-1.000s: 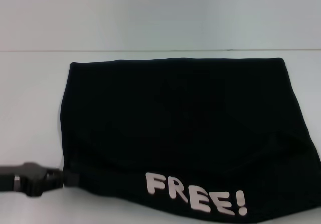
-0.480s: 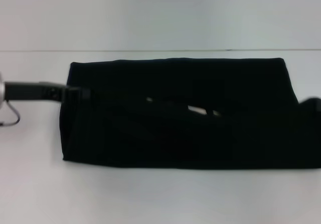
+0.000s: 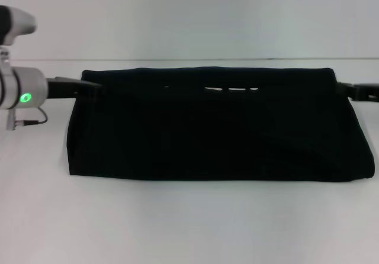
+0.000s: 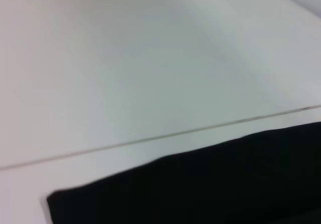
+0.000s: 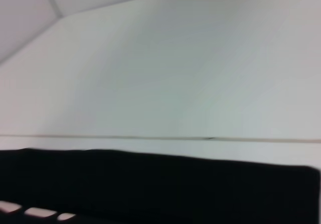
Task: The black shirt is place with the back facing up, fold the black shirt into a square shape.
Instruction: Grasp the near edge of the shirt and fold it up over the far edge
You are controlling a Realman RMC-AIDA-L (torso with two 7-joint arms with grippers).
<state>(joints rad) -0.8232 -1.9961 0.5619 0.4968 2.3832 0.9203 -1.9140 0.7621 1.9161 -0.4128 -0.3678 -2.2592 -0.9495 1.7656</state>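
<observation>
The folded-over edge will go down along the black shirt's far edge, just in from the shirt's corner (image 3: 111, 71) (image 4: 108, 183), as I lay it there with my left gripper.
The black shirt (image 3: 219, 134) lies on the white table as a long band, its near part folded over onto the far part. My left gripper (image 3: 92, 86) is at the shirt's far left corner, shut on the folded-over edge. At the far right corner my right gripper (image 3: 342, 89) is shut on the same edge. Bits of white print (image 3: 231, 89) peek out along that far edge. The left wrist view shows only the shirt's (image 4: 225, 184) corner and bare table. In the right wrist view the shirt (image 5: 175, 184) shows with the white print (image 5: 35, 211) at its edge.
The white table (image 3: 177, 228) stretches bare in front of the shirt and on both sides. A thin seam (image 3: 177, 60) runs across just behind the shirt's far edge, with a pale surface beyond. The left arm's white wrist with a green light (image 3: 25, 97) hangs over the table's left side.
Both grippers carried the shirt's near hem away from me to the far edge. The "FREE!" print folded under, and the shirt went from a wide shape to a narrower band.
</observation>
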